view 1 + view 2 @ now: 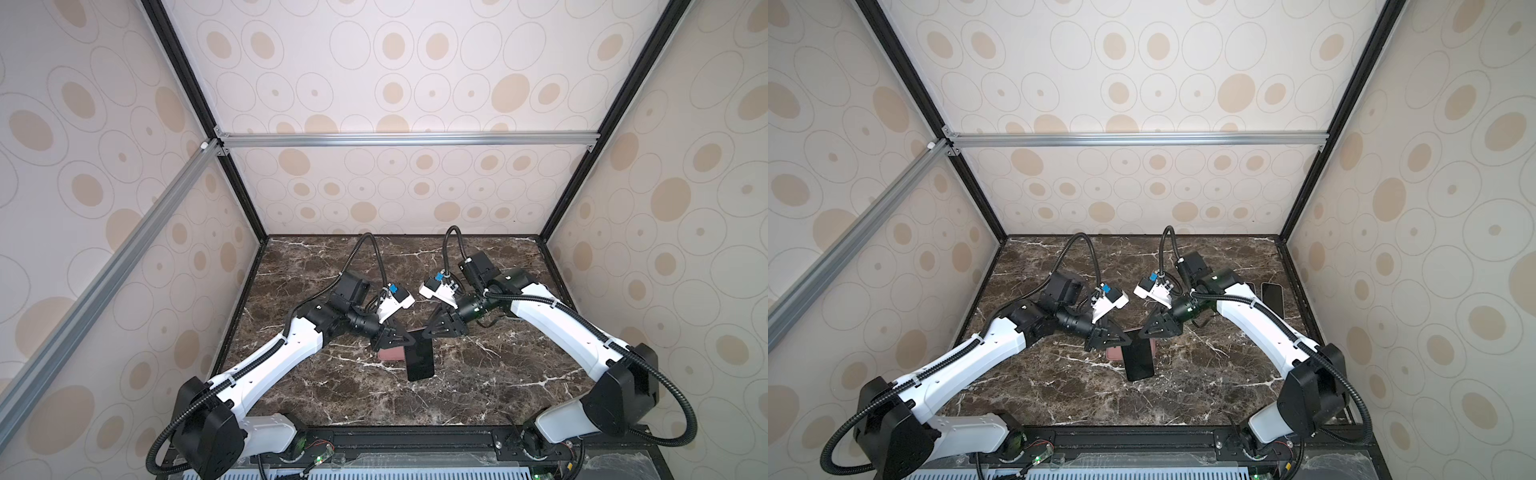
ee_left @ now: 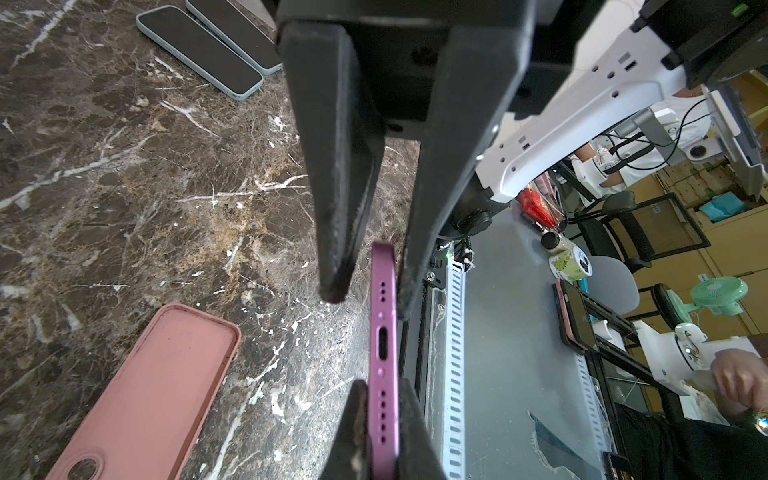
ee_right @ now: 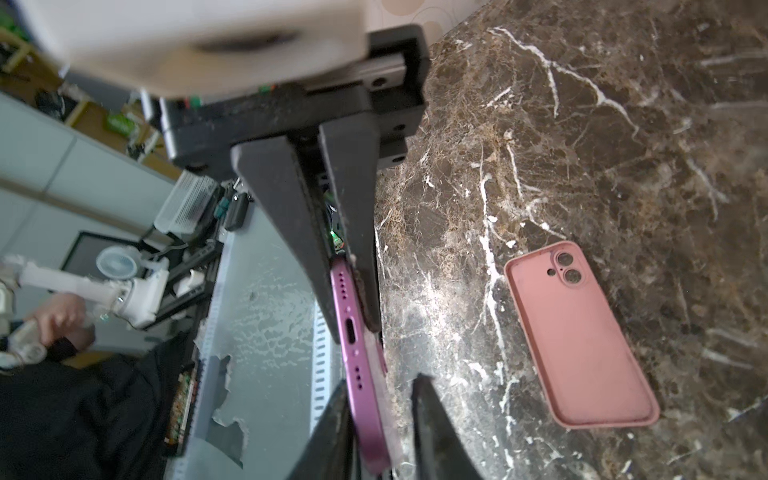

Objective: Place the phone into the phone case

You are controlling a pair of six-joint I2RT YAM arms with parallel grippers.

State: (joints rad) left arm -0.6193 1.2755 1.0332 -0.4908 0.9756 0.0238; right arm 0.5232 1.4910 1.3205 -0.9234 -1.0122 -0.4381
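Observation:
The phone hangs crosswise to the pink phone case, so the robot's left gripper will let go of the port edge and take the phone's long side (image 1: 407,363) to turn it.
The phone (image 1: 419,359) has a black screen and a purple frame, and it hangs tilted over the middle of the table in both top views. My left gripper (image 2: 382,415) is shut on one end of the phone's port edge (image 2: 384,332). My right gripper (image 3: 378,399) straddles the other end of that edge (image 3: 353,332). One finger touches the phone and a gap shows at the other finger (image 3: 428,424). The pink phone case (image 1: 390,354) lies flat on the marble with its hollow side up, partly under the phone and apart from it (image 3: 577,340).
Two other phones in pale blue cases (image 2: 199,52) (image 2: 237,33) lie side by side at the back right of the table, one partly behind the right arm (image 1: 1272,297). Patterned walls close in the dark marble table (image 1: 478,374) on three sides.

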